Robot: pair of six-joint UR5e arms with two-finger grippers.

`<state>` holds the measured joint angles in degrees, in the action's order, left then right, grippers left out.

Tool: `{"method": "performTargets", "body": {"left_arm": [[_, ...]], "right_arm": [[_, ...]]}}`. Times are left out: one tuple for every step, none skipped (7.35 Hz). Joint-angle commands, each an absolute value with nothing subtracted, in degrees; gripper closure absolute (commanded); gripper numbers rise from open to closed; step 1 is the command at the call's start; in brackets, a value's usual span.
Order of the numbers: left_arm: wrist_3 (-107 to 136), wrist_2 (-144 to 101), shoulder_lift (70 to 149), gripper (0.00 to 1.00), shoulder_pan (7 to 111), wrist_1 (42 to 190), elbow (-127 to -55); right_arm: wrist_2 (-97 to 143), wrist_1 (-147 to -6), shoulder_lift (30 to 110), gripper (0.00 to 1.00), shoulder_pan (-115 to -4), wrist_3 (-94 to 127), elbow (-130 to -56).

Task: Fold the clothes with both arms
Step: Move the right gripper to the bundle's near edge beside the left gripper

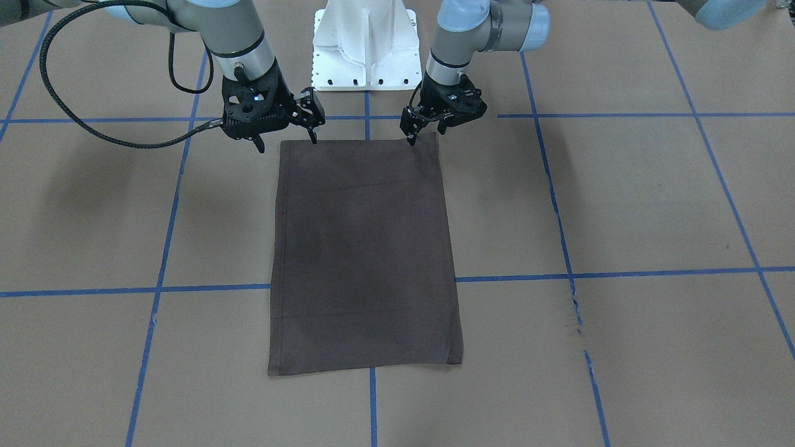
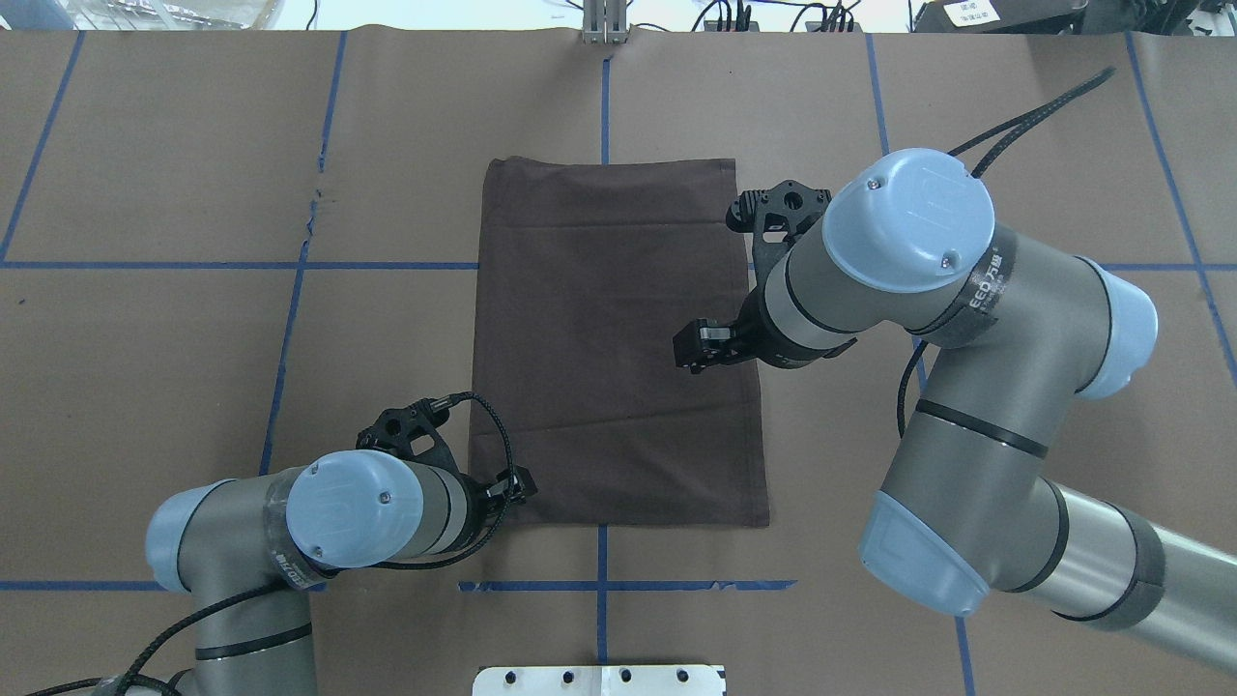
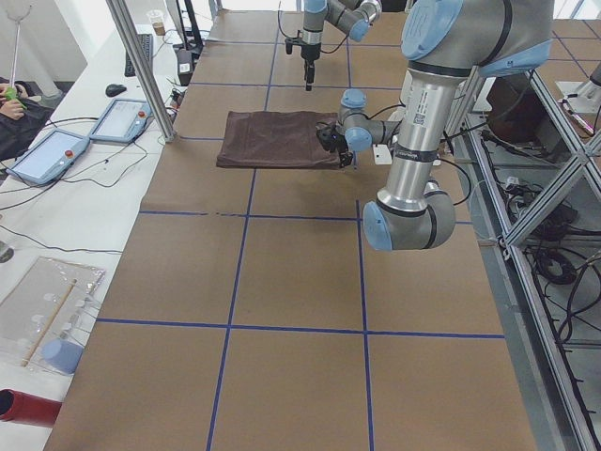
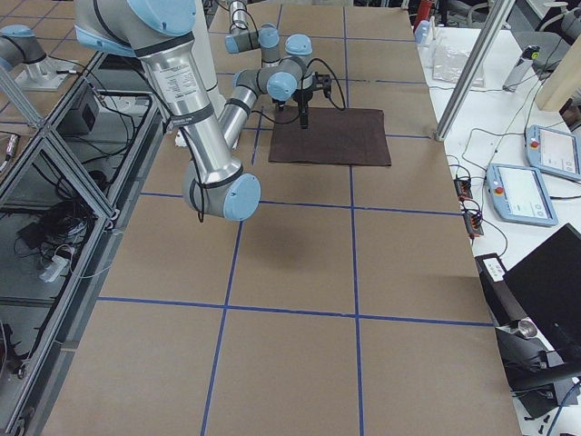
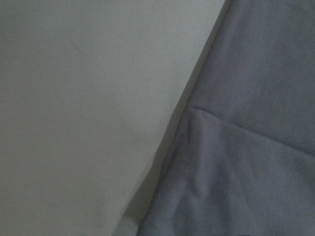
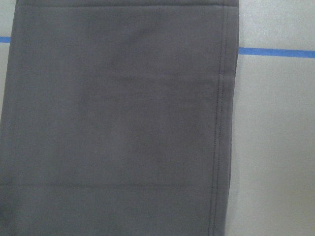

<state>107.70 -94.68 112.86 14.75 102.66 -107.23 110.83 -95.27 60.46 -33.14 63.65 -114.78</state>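
My right gripper needs to grip the dark brown T-shirt's pedestal-side edge [image 1: 307,144], just in from the corner opposite my left gripper.
The clothes are one dark brown T-shirt [image 1: 366,261] folded into a flat upright rectangle on the brown table paper [image 2: 609,338]. My left gripper [image 1: 426,133] sits low at the shirt's corner nearest the robot [image 2: 517,488], its jaws apart, one fingertip touching the edge. The left wrist view shows only that edge of the shirt [image 5: 246,147], with a small crease. My right gripper [image 1: 286,141] stands open and raised near the other robot-side corner, with nothing in it. Its wrist view looks down on flat cloth [image 6: 113,123].
The white pedestal base [image 1: 365,43] stands just behind the shirt. Blue tape lines [image 1: 161,261] grid the paper. On a side table lie teach pendants [image 3: 47,155], cables and a person's hand [image 3: 9,94]. A metal post [image 3: 141,66] rises at the table's far edge.
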Motion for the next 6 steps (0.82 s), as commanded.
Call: {"method": "performTargets", "body": {"left_arm": [[107.8, -94.4, 112.6, 0.55, 14.8, 102.6, -107.2], [107.6, -94.4, 112.6, 0.76, 14.7, 102.3, -107.1], [107.4, -94.4, 112.6, 0.97, 14.7, 101.8, -107.2], [107.2, -94.5, 112.8, 1.00, 14.7, 101.8, -107.2], [107.0, -94.6, 112.6, 1.00, 14.8, 101.8, -107.9], [106.9, -94.7, 112.6, 1.00, 15.0, 101.7, -108.6]], "right_arm": [[110.9, -95.3, 60.4, 0.00, -33.2, 63.7, -114.8], [110.9, -95.2, 60.4, 0.00, -33.2, 63.7, -114.8], [110.9, -95.3, 60.4, 0.00, -33.2, 63.7, -114.8], [110.9, -95.3, 60.4, 0.00, -33.2, 63.7, -114.8], [110.9, -95.3, 60.4, 0.00, -33.2, 63.7, -114.8], [110.9, -95.3, 60.6, 0.00, -33.1, 64.5, -114.8]]}}
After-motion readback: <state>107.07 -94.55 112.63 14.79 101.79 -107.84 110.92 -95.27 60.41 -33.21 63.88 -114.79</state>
